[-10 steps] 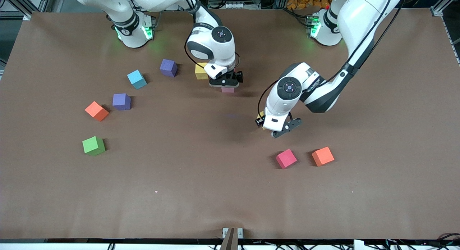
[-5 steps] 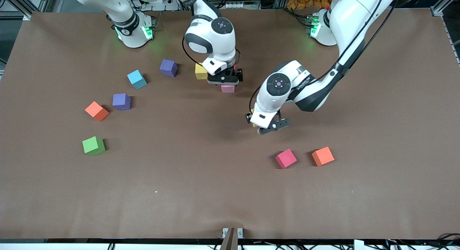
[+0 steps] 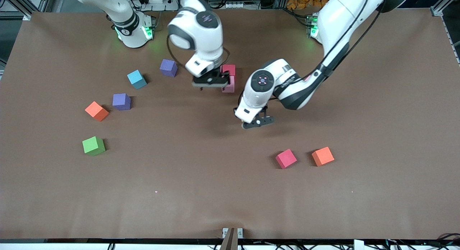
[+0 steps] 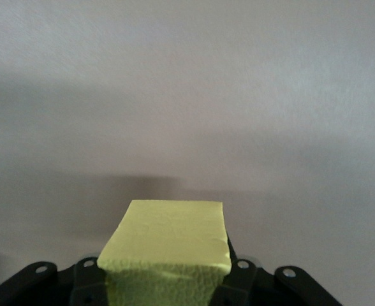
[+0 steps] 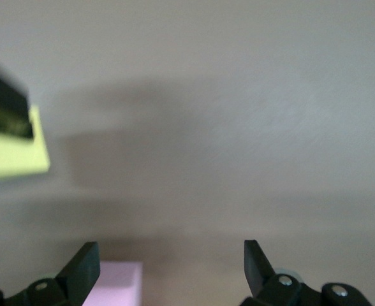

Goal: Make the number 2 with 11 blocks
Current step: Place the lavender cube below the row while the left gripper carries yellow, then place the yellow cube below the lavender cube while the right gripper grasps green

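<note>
The robot's left gripper will set the yellow block down against the camera side of the pink block (image 3: 228,99), lined up with the red block.
My left gripper (image 3: 256,123) hangs over the middle of the table, shut on a yellow block (image 4: 165,245). The front view hides that block under the hand. A red block (image 3: 228,69) and a pink block (image 3: 229,86) touch each other, the pink one nearer the camera. My right gripper (image 3: 210,83) hovers beside them, open and empty. In the right wrist view the pink block (image 5: 114,284) lies by one finger of the right gripper (image 5: 171,258), and the held yellow block (image 5: 12,156) shows farther off. No number 2 shape is in view.
Loose blocks lie toward the right arm's end: purple (image 3: 168,67), cyan (image 3: 137,79), purple (image 3: 121,101), orange (image 3: 96,110), green (image 3: 93,145). Nearer the camera below the left gripper sit a crimson block (image 3: 286,158) and an orange block (image 3: 322,156).
The left gripper carried the yellow block toward the red and pink pair. The right hand drew away from the pink block, uncovering the red one and covering the yellow block on the table.
</note>
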Tool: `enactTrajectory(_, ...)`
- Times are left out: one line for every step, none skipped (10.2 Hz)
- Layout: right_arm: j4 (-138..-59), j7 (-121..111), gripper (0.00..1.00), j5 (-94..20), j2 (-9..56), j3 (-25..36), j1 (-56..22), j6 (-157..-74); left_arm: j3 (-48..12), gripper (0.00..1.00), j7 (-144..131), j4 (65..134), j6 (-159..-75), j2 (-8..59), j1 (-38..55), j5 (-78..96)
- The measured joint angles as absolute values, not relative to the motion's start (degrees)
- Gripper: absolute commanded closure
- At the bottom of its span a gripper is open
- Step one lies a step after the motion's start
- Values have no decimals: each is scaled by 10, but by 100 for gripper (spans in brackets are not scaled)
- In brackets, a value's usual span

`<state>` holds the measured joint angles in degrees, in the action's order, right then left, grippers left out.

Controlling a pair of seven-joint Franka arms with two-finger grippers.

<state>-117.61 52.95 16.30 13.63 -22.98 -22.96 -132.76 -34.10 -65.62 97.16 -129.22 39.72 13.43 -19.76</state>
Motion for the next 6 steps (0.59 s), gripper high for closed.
enactTrajectory(-1181,448,0,141,122,-230,-192,-1322,-325,94,-656,960,-1292,405,160,-199)
enactTrajectory(-1183,377,0,131,109,-230,-157,-1311,-309,94,-655,947,-1292,411,186,-199)
enactTrajectory(-1186,313,0,125,102,-229,-120,-1305,-297,94,-655,939,-1292,417,210,-199)
enactTrajectory(-1189,254,0,121,99,-229,-81,-1304,-292,94,-655,935,-1292,420,228,-199)
enactTrajectory(-1192,200,0,118,99,-229,-44,-1304,-290,94,-655,933,-1292,422,242,-199)
enactTrajectory(-1193,143,0,116,99,-228,-5,-1304,-289,94,-655,933,-1292,425,255,-199)
